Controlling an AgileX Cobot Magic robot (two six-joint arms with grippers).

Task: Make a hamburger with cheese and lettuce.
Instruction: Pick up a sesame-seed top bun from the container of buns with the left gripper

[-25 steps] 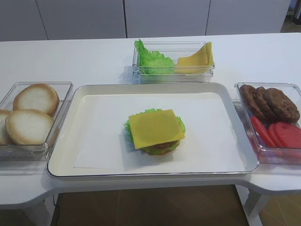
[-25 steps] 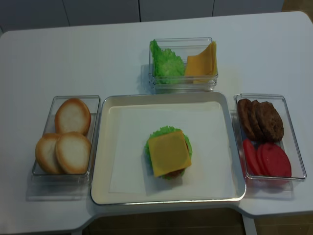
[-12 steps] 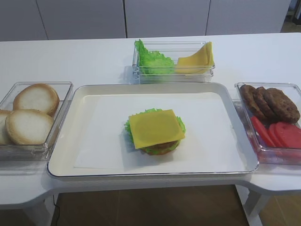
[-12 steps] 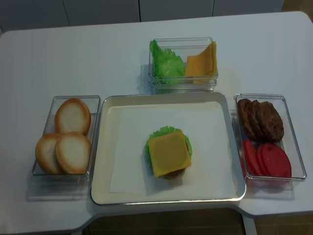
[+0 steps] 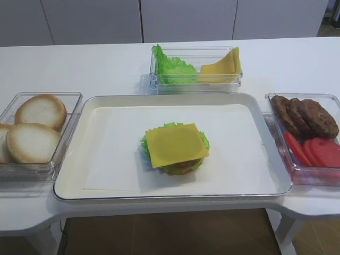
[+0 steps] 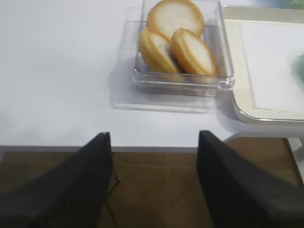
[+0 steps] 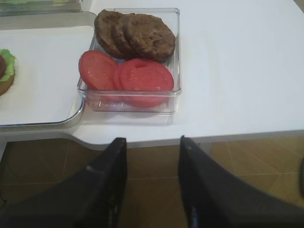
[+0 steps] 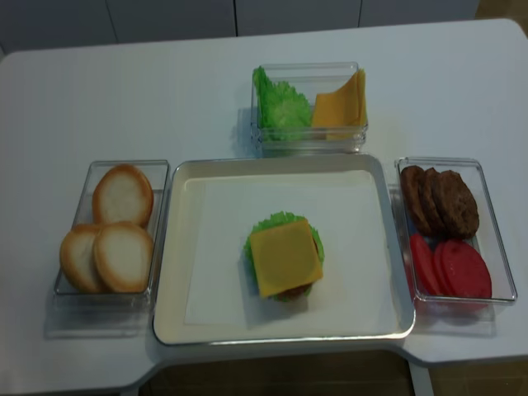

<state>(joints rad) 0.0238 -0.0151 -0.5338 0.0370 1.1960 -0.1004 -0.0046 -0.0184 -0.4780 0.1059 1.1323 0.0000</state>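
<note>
The robot's left gripper will next go to the outer edge (image 8: 102,237) (image 6: 176,43) of the near bun half closest to the tray and close there.
The hamburger (image 5: 176,149) sits in the middle of the white tray (image 5: 74,159), a square yellow cheese slice on top with lettuce frills and a brown patty under it; it also shows in the realsense view (image 8: 285,257), and its edge shows in the right wrist view (image 7: 4,71). Spare lettuce (image 5: 171,68) and cheese (image 5: 223,65) lie in the far clear box. My right gripper (image 7: 151,183) is open and empty, just out past the table's front edge before the patty box. My left gripper (image 6: 154,175) is open and empty, above table height and out past the front edge before the bun box. Neither gripper shows in the exterior views.
A clear box of bun halves (image 5: 34,133) stands left of the tray, also in the left wrist view (image 6: 178,42). A clear box with dark patties (image 5: 305,117) and tomato slices (image 5: 316,151) stands to the right, also in the right wrist view (image 7: 135,61).
</note>
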